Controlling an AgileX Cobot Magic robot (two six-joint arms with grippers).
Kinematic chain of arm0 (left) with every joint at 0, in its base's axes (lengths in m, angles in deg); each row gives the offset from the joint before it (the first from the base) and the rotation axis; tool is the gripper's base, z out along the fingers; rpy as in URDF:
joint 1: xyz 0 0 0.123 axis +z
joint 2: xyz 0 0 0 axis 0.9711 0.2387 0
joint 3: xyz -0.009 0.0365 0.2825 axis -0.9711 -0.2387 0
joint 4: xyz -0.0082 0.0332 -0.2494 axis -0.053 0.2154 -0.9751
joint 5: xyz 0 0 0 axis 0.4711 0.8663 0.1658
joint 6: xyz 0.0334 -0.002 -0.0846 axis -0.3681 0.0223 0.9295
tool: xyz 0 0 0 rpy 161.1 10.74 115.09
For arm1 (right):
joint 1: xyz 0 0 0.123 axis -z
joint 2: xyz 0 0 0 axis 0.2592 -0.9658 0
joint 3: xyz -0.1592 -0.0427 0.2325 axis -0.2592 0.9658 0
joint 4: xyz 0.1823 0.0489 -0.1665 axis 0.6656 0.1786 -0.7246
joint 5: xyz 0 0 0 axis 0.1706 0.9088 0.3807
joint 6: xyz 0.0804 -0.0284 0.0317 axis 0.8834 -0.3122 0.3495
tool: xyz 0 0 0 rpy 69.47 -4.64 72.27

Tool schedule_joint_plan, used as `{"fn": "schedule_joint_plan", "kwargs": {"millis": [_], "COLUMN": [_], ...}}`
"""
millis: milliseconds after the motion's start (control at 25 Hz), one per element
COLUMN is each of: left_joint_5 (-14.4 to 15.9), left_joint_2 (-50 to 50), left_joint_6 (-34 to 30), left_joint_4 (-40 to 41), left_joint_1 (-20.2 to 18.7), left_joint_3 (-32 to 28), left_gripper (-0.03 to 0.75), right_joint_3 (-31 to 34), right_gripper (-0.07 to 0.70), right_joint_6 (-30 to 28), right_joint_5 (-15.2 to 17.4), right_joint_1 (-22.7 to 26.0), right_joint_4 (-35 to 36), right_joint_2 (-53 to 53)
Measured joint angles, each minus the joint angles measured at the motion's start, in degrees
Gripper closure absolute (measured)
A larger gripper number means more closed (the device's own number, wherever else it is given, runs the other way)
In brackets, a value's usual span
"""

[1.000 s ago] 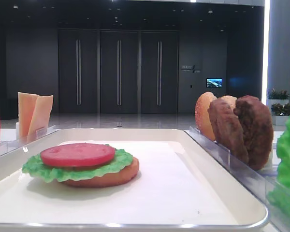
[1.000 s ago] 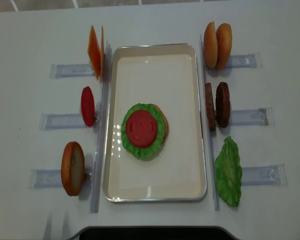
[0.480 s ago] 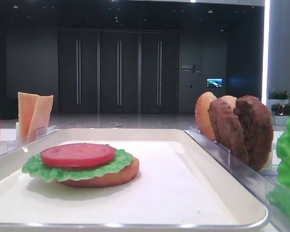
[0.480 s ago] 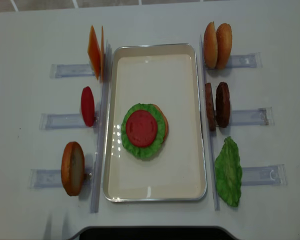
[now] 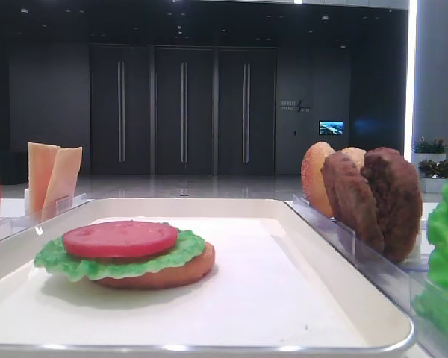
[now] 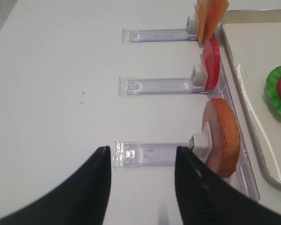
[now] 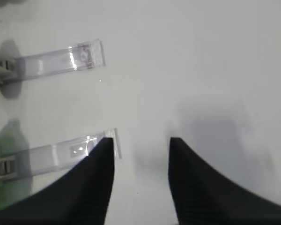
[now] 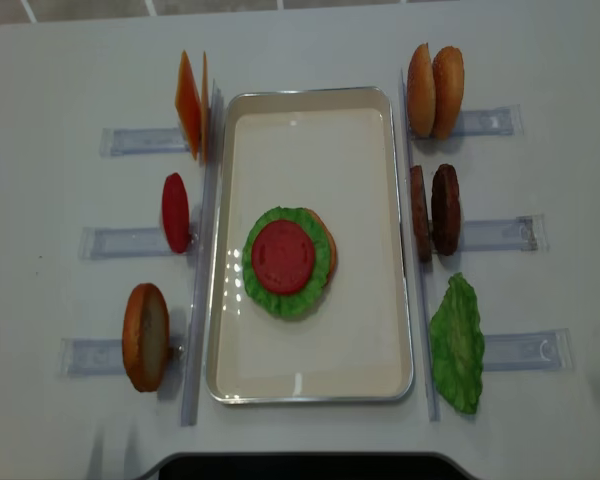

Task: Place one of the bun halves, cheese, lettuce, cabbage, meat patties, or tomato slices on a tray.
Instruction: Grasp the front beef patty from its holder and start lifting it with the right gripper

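My right gripper needs to grip the upper edge of the meat patty (image 8: 420,213) standing closest to the tray, and the outer patty will stay in the holder.
On the white tray (image 8: 405,250) lies a stack: flat bun base (image 8: 332,255), lettuce (image 8: 288,305), tomato slice (image 8: 283,256) on top. Left of the tray stand cheese (image 8: 190,105), a tomato slice (image 8: 175,212) and a bun half (image 8: 145,336). To its right are two bun halves (image 8: 435,90), two meat patties (image 8: 435,210) and a lettuce leaf (image 8: 457,345). No cabbage shows. My left gripper (image 6: 141,154) is open and empty above the outer end of the holder that carries the bun half (image 6: 222,138). Over bare table, my right gripper (image 7: 141,143) is open and empty.
Clear plastic holders (image 8: 125,140) stick out sideways from both long sides of the tray. One holder end (image 7: 98,145) lies just beside my right gripper's left finger, and a second holder (image 7: 61,61) is farther up. The white table's front edge runs close below the tray.
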Motion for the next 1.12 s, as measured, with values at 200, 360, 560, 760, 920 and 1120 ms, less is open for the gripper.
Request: {"fn": "schedule_joint_plan", "kwargs": {"millis": [200, 360, 560, 760, 920, 1120], "left_joint_5": [0.00, 0.00, 0.00, 0.00, 0.00, 0.00], "left_joint_2": [0.00, 0.00, 0.00, 0.00, 0.00, 0.00], "left_joint_6": [0.00, 0.00, 0.00, 0.00, 0.00, 0.00], "left_joint_4": [0.00, 0.00, 0.00, 0.00, 0.00, 0.00], "left_joint_1": [0.00, 0.00, 0.00, 0.00, 0.00, 0.00], "left_joint_3": [0.00, 0.00, 0.00, 0.00, 0.00, 0.00], "left_gripper": [0.370, 0.370, 0.370, 0.370, 0.370, 0.370], "right_joint_3": [-12.97, -22.06, -30.55, -35.03, -35.38, -35.79], "right_gripper": [0.363, 0.368, 0.372, 0.377, 0.377, 0.377], "right_joint_6": [-1.27, -1.60, -1.60, 0.79, 7.35, 20.56], "right_joint_5": [-0.67, -0.58, -0.49, 0.76, 0.69, 0.36], "right_joint_1": [0.00, 0.00, 0.00, -3.92, -13.59, -30.20], "right_joint_4": [-0.60, -0.64, -0.64, -0.77, -0.91, -7.68], "right_joint_2": [-26.80, -39.77, -48.06, -50.67, -50.92, -51.34]}}
